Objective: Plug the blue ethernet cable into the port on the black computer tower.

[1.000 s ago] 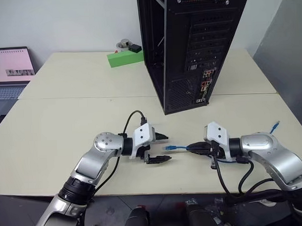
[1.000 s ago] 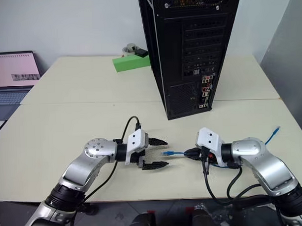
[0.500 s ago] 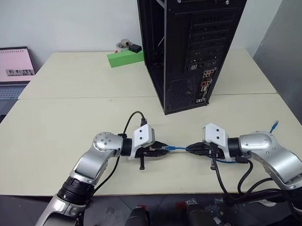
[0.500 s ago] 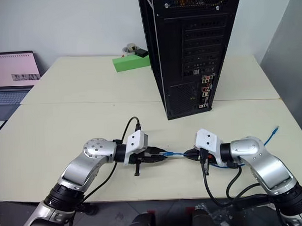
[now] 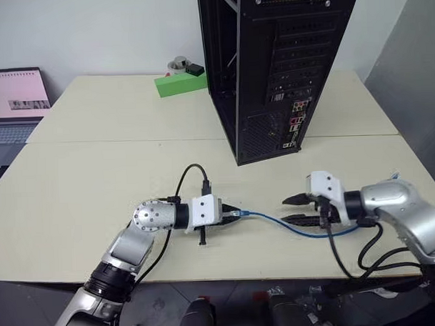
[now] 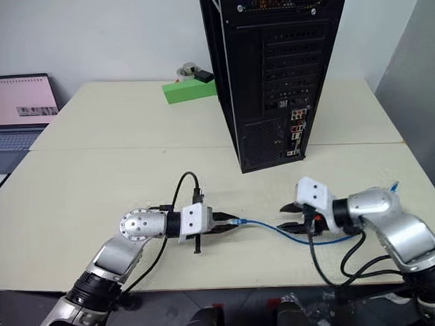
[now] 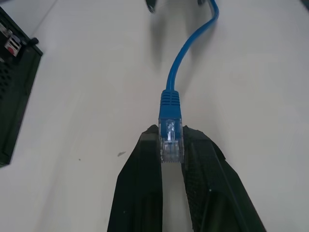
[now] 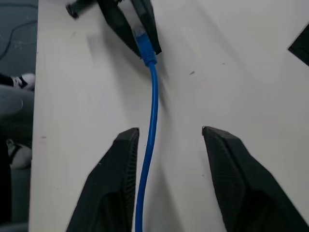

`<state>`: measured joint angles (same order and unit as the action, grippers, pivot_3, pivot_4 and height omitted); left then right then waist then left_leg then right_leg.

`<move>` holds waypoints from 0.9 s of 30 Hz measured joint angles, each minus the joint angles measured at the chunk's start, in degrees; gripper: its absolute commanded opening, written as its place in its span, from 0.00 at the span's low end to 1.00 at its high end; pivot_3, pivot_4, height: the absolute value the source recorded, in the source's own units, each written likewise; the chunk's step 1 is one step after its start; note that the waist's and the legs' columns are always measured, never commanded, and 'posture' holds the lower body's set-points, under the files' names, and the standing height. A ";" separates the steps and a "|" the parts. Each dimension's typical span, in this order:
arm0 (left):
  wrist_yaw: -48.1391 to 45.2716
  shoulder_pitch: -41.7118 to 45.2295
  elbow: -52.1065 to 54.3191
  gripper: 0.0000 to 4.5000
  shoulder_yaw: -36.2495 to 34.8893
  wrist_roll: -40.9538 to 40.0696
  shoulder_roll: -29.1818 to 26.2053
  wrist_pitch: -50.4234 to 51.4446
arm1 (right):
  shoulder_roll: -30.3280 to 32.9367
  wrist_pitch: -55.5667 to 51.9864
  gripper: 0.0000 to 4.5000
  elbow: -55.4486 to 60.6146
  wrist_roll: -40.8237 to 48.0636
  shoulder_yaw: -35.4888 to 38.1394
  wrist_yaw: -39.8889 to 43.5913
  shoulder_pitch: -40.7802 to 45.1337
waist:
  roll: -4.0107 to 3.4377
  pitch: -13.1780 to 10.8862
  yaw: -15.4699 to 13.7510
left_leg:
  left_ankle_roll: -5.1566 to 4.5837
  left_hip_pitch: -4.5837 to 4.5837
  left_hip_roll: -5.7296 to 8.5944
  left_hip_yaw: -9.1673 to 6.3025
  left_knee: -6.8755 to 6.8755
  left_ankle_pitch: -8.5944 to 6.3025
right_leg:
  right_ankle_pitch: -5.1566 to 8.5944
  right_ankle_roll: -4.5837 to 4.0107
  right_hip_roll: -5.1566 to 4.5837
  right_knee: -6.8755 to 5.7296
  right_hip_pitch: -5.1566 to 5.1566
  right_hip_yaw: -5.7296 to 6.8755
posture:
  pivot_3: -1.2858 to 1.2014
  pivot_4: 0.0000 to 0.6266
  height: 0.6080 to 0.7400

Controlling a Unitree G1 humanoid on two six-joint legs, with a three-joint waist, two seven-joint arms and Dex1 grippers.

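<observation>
I should take the blue boot (image 7: 170, 102) from behind with my right gripper before plugging it in, because my left gripper's fingers cover the clear plug that must go into the port.
The blue ethernet cable (image 5: 277, 224) lies across the front of the cream table between my two grippers. My left gripper (image 5: 230, 215) is shut on its clear plug (image 7: 170, 137), with the blue boot sticking out past the fingertips. My right gripper (image 5: 294, 209) stands open a short way to the right, and the cord (image 8: 150, 121) runs on the table between its fingers, close to one of them and untouched. The black computer tower (image 5: 271, 68) stands upright behind, its rear facing me. The port sits in the colourful connector strip (image 6: 296, 131) low on that rear, too small to pick out.
A grey laptop (image 5: 12, 106) sits at the far left. A green box (image 5: 179, 83) with small items on it lies beside the tower. The cable's other end (image 5: 395, 178) rests near the table's right edge. A grey panel rises on the right.
My left gripper closed on the cable's plug and rolled at the wrist. My right gripper let go of the cable, opened and drew back to the right.
</observation>
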<state>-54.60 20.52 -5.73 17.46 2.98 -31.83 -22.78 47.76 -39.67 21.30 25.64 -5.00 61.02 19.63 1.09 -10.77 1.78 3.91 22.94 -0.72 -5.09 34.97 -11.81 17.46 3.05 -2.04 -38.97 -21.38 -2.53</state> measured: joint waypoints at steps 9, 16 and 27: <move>19.54 1.50 -10.86 0.07 -2.40 16.45 0.32 -36.62 | -13.04 -9.47 0.95 2.18 8.43 0.49 -8.97 -1.17 | 0.04 0.03 -0.01 | 0.00 0.01 0.04 0.00 -0.01 0.00 | -0.01 0.01 -0.02 -0.03 -0.02 0.00 | 0.52 0.24 1.00; 28.36 2.36 -13.86 0.07 -3.34 23.58 0.35 -43.00 | -17.41 -12.24 0.95 2.70 10.28 -0.78 -13.66 -1.60 | 0.04 0.03 -0.04 | 0.00 0.01 0.04 -0.01 0.00 0.00 | -0.03 0.05 -0.02 -0.04 -0.01 0.03 | 0.52 0.24 1.00; 34.09 2.72 -14.12 0.07 -3.29 27.82 0.04 -42.76 | -19.23 -13.31 0.40 2.70 11.66 -0.86 -15.44 -0.72 | 0.03 0.04 0.04 | 0.00 0.00 0.03 -0.02 -0.01 0.00 | -0.03 0.05 0.00 -0.06 -0.01 0.04 | 0.52 0.24 1.00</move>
<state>-20.51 23.23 -19.85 14.17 30.80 -31.79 -65.54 28.53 -52.99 24.00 37.30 -5.87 45.58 18.91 1.13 -10.73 1.82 3.90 22.94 -0.68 -5.11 34.96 -11.81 17.43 3.10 -2.04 -39.03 -21.39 -2.49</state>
